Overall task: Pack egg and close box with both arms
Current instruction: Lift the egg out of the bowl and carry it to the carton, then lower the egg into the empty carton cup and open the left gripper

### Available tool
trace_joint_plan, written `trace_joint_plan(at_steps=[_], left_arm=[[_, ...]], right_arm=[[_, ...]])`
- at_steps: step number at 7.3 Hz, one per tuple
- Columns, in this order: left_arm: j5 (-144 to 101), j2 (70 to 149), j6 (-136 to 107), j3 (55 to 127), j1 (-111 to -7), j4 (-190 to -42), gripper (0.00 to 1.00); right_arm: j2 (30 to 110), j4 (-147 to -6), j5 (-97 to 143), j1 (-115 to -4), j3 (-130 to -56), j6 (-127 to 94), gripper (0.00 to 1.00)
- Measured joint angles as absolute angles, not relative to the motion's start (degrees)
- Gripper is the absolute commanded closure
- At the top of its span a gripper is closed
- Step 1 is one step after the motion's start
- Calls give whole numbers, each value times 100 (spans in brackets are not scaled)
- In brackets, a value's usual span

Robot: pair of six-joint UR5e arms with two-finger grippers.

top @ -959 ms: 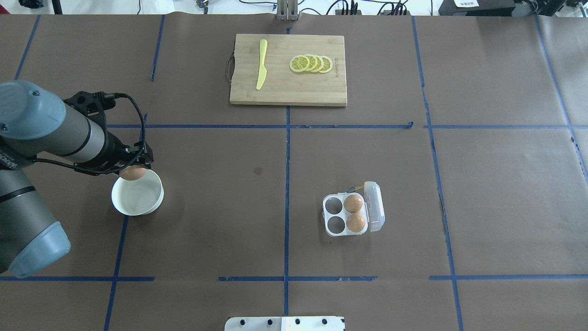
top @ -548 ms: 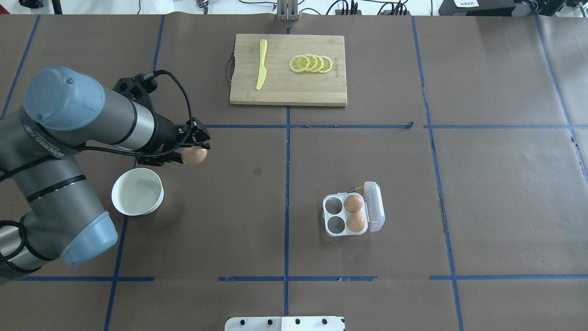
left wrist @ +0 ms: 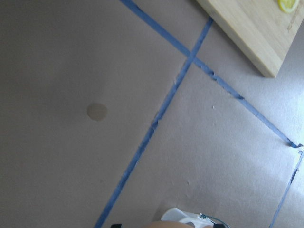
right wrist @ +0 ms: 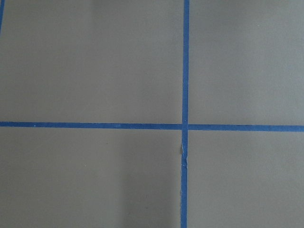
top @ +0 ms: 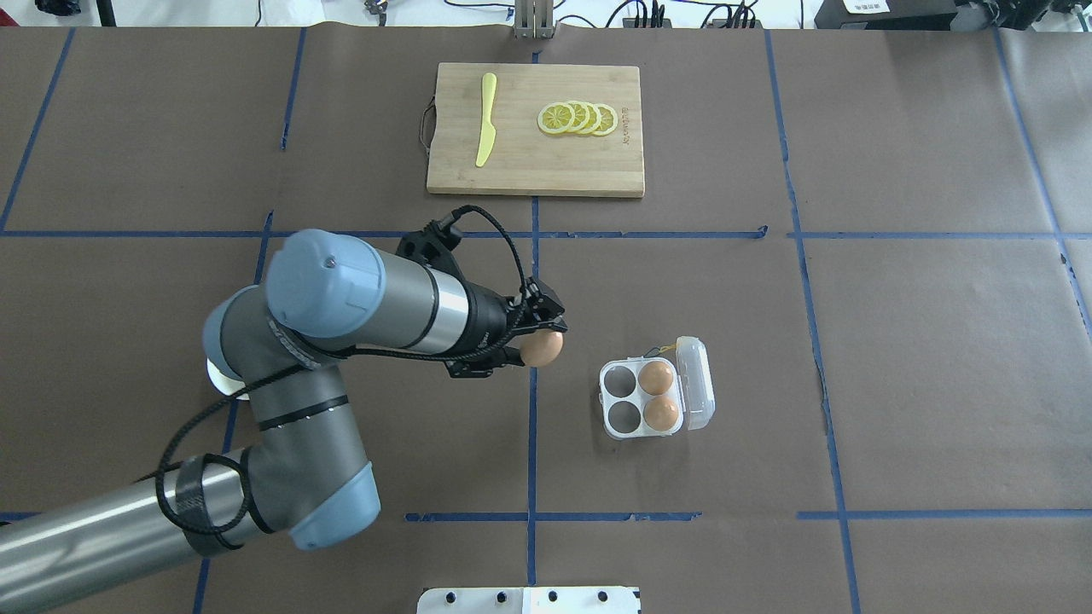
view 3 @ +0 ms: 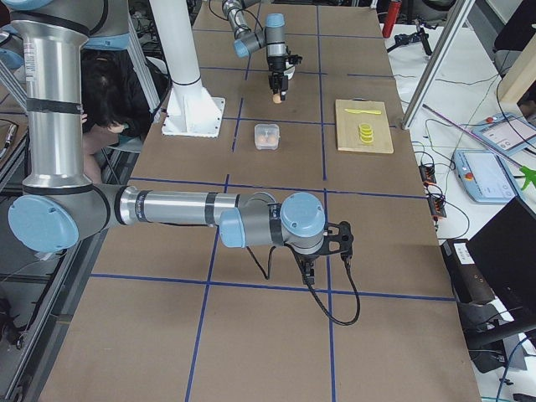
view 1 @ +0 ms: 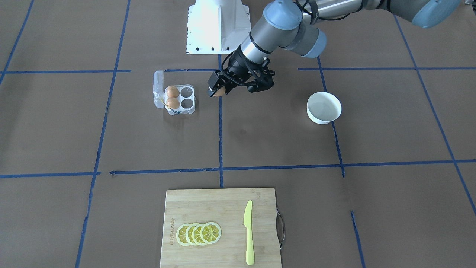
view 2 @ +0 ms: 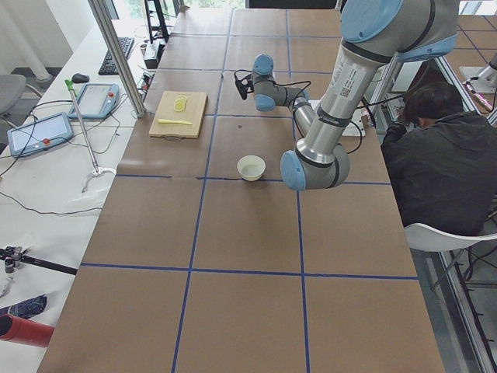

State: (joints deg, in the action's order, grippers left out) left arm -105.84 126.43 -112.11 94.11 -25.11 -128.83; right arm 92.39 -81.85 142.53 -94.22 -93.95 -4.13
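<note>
My left gripper will release the egg, now held above the table beside the box, in the box's empty cup nearer the cutting board [view 1: 187,103] [left wrist: 189,221].
My left gripper [top: 539,345] is shut on an orange-brown egg [top: 543,348] and holds it above the table, a little left of the box [top: 621,397]. The same egg [view 1: 218,92] shows in the front view, right of the box [view 1: 186,97]. The box is a clear carton with its lid [top: 693,384] open to the right. Two more eggs [top: 656,377] fill its right cups and its two left cups are empty. My right gripper [view 3: 306,268] shows only in the right side view, over bare table far from the box. I cannot tell whether it is open or shut.
A white bowl [view 1: 324,107] stands empty to the left, mostly hidden behind my left arm in the overhead view. A wooden cutting board [top: 529,162] with a yellow knife [top: 485,119] and lemon slices [top: 578,118] lies at the far side. A person sits beside the table [view 2: 439,159].
My left arm has carried the egg from over the white bowl to the right, across the table, to just left of the box. The box and its two eggs have not moved.
</note>
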Motion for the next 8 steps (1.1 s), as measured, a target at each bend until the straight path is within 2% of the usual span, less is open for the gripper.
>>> trace_joint_plan(at_steps=[3, 6, 7, 8], left_arm=[[-9657, 12879, -11512, 8629, -1945, -14294, 100], [-9409, 13268, -11534, 8027, -1800, -14777, 100], [-9400, 13311, -11530, 7948, -1790, -14820, 80], [-9397, 13325, -11519, 7907, -1787, -14837, 29]], right_arm=[[9237, -8183, 14256, -9422, -9412, -413, 0], [9237, -8183, 14256, -9422, -9405, -413, 0], [9237, -8183, 14256, -9422, -9402, -413, 0], [9237, -8183, 14256, -9422, -9399, -413, 0]])
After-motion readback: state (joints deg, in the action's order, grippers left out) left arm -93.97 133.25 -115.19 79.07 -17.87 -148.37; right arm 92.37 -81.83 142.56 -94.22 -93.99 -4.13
